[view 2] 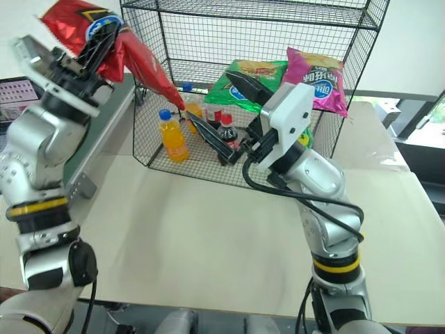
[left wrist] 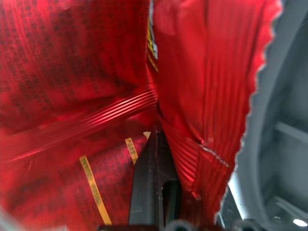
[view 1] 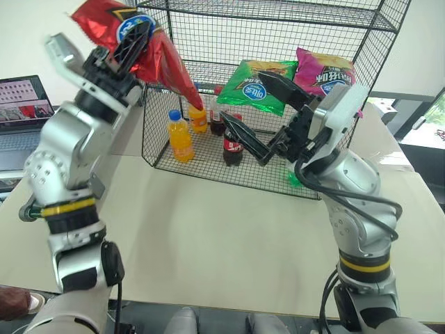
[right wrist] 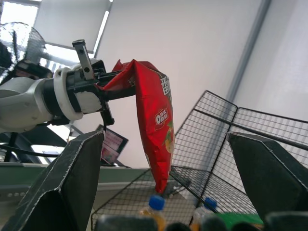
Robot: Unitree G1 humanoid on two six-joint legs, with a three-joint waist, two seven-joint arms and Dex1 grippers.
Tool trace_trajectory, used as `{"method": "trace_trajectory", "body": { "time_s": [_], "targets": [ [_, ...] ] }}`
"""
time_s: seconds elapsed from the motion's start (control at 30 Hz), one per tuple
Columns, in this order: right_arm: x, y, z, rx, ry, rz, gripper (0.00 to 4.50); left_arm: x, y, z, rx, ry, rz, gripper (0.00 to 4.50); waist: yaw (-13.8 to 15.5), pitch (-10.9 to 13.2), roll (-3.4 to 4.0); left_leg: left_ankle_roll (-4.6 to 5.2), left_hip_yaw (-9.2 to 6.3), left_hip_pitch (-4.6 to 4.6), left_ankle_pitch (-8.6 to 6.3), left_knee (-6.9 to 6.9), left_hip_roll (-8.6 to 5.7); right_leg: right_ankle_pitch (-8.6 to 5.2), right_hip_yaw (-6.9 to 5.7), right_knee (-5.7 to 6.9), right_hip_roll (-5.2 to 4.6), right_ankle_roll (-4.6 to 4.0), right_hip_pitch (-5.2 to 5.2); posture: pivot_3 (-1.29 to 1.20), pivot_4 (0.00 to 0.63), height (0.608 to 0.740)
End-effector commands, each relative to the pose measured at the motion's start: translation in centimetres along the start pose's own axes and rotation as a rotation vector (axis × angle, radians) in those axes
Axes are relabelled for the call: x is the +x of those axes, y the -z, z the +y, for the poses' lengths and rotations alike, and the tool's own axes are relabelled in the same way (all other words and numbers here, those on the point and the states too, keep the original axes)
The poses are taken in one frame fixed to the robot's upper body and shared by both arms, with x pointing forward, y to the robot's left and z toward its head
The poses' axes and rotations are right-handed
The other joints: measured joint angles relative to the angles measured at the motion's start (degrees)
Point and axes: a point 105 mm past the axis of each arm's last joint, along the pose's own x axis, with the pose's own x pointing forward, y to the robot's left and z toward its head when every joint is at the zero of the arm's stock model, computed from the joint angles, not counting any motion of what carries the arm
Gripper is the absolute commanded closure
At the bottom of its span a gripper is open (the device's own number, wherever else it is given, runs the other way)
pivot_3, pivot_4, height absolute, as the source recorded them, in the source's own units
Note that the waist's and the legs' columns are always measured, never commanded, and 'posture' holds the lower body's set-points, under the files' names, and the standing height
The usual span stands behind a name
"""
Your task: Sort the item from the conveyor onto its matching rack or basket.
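Next, my left gripper lets go of the red chip bag on the middle shelf (view 1: pixel 191 72) next to the green bag.
The item, a red chip bag (view 1: pixel 163 59) with a blue oval logo, hangs high at the left, just in front of the left side of the black wire rack (view 1: pixel 278 14). My left gripper (view 1: pixel 132 38) is shut on the bag's top end, and the bag droops down toward the rack's lower tier. In the left wrist view the red bag (left wrist: pixel 72 72) wraps around the black finger (left wrist: pixel 151 183). My right gripper (view 1: pixel 242 95) is open with nothing between its fingers, raised in front of the rack's lower tier. The conveyor (view 2: pixel 97 149) runs along the left, beside the rack.
A green bag (view 1: pixel 254 87) and a magenta bag (view 1: pixel 323 73) lie on the rack's middle shelf. An orange bottle (view 1: pixel 181 138) and dark cola bottles (view 1: pixel 233 146) stand in the lower tier. A laptop (view 1: pixel 21 104) sits far left. The beige table (view 1: pixel 208 229) stretches in front.
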Motion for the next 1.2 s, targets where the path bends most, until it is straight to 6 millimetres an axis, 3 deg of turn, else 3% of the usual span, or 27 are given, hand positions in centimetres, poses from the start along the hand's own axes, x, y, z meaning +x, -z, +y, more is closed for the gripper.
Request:
{"method": "trace_trajectory", "body": {
  "time_s": [0.03,0.27,0.43,0.57,0.83,0.97,1.2],
  "targets": [
    [-0.5,-1.6,-0.5,-0.053,0.054,-0.031,0.0,1.8,0.0,0.3,0.005,0.08,0.01,4.48,-0.12,0.01,0.01,-0.03,0.0,-0.02,0.02,-0.03,0.0,0.0,0.0,0.0,0.0,0.0,-0.04,0.0,0.15,0.738],
    [-0.8,-1.8,-0.4,-0.054,0.086,-0.02,0.0,4.1,0.0,1.5,-0.038,0.146,-0.023,4.48,-0.13,0.01,0.02,-0.05,-0.11,-0.23,0.06,-0.03,0.0,-0.02,-0.1,-0.03,0.0,0.04,-0.13,0.0,0.15,0.738],
    [-0.8,-1.7,-0.3,-0.046,0.097,-0.013,0.0,2.0,-0.7,6.2,-0.109,0.027,-0.117,4.48,-0.47,-0.02,0.13,-0.02,-0.12,-0.18,0.07,-0.04,0.01,-0.17,-0.11,0.02,0.0,0.31,-0.11,0.0,0.15,0.738],
    [-0.7,-1.6,-0.1,-0.032,0.098,-0.009,0.0,0.7,-0.6,8.7,-0.127,-0.063,-0.157,4.48,-0.51,-0.01,0.13,-0.01,-0.17,-0.25,0.08,-0.01,0.02,-0.16,-0.15,0.04,0.0,0.32,-0.13,0.0,0.15,0.738],
    [-0.5,-1.3,-0.2,-0.023,0.084,0.005,0.0,-0.1,-0.4,10.4,-0.133,-0.212,-0.201,4.48,0.09,-0.01,0.12,0.0,-0.24,-0.37,0.09,0.05,0.01,-0.11,-0.24,0.01,-0.06,0.37,-0.13,0.0,0.15,0.738],
    [-0.3,-0.4,-0.6,-0.031,0.122,0.056,0.0,1.2,0.7,10.1,-0.138,-0.226,-0.203,4.48,0.21,-0.01,0.11,0.0,-0.26,-0.37,0.09,0.06,0.01,-0.06,-0.26,0.03,-0.06,0.3,-0.11,0.0,0.15,0.738],
    [0.3,0.2,-0.6,-0.046,0.161,0.103,0.0,4.3,1.7,11.6,-0.152,-0.331,-0.283,4.48,0.19,0.0,0.09,0.02,-0.27,-0.38,0.15,0.06,-0.03,0.07,-0.3,0.0,-0.07,0.11,-0.11,0.0,0.15,0.738]
  ]
}}
